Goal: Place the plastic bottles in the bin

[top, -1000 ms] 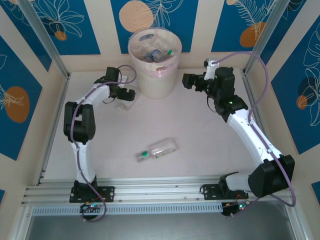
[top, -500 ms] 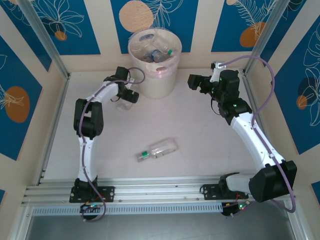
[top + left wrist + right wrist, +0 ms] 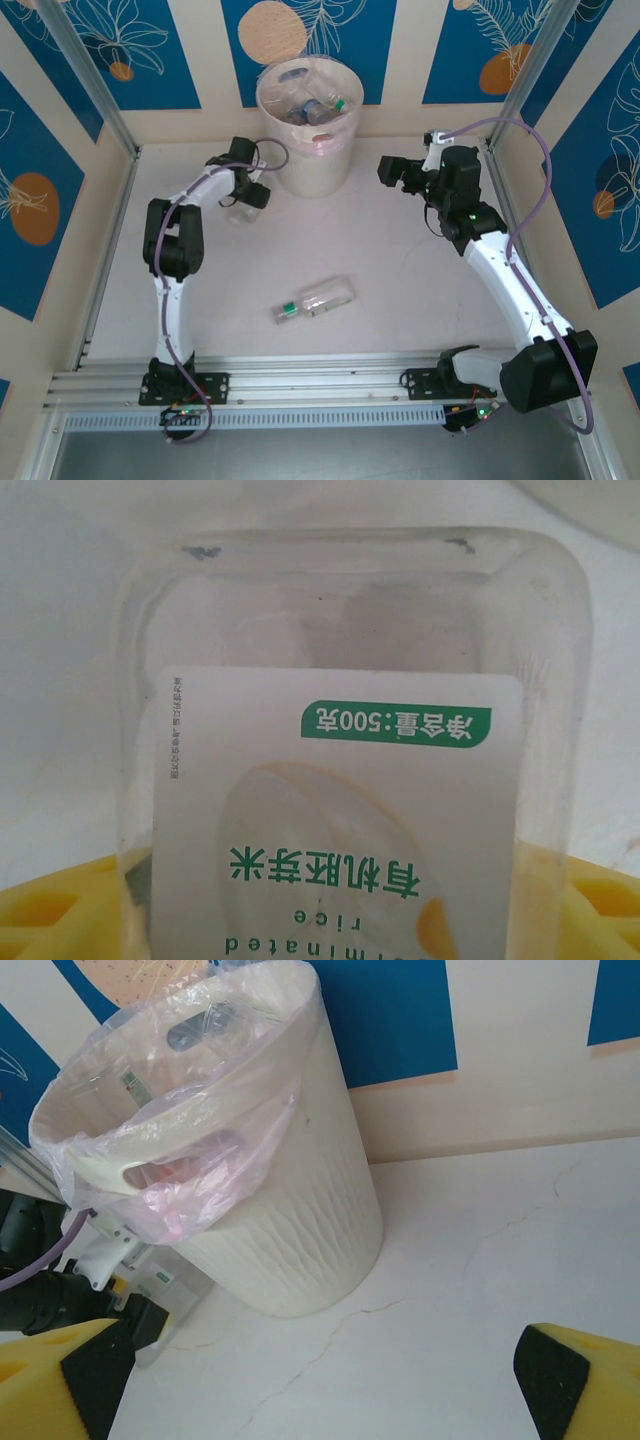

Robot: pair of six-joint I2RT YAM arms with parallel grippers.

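Note:
The square-sided plastic bottle will drop from my left gripper when I let it go onto the bottles (image 3: 322, 107) next to the green cap inside the bin.
A clear square-sided plastic bottle (image 3: 340, 780) with a white and green label lies just left of the bin (image 3: 310, 150). My left gripper (image 3: 243, 197) is down on it, and its yellow fingers (image 3: 60, 910) press both sides of the bottle. A second plastic bottle (image 3: 315, 299) with a green cap lies on its side mid-table. Several more bottles (image 3: 315, 105) sit inside the bin, which has a pink liner (image 3: 200, 1170). My right gripper (image 3: 320, 1380) hovers open to the right of the bin with nothing between its fingers.
The bin (image 3: 290, 1210) stands against the back wall. An aluminium frame post (image 3: 95, 90) rises at the back left and another at the back right. The pale tabletop (image 3: 400, 290) has fine cracks. The left arm (image 3: 50, 1300) lies low beside the bin.
My left gripper has moved in toward the bin's left side and closed its jaws onto the bottle there. The right arm has drawn back slightly to the right, still open.

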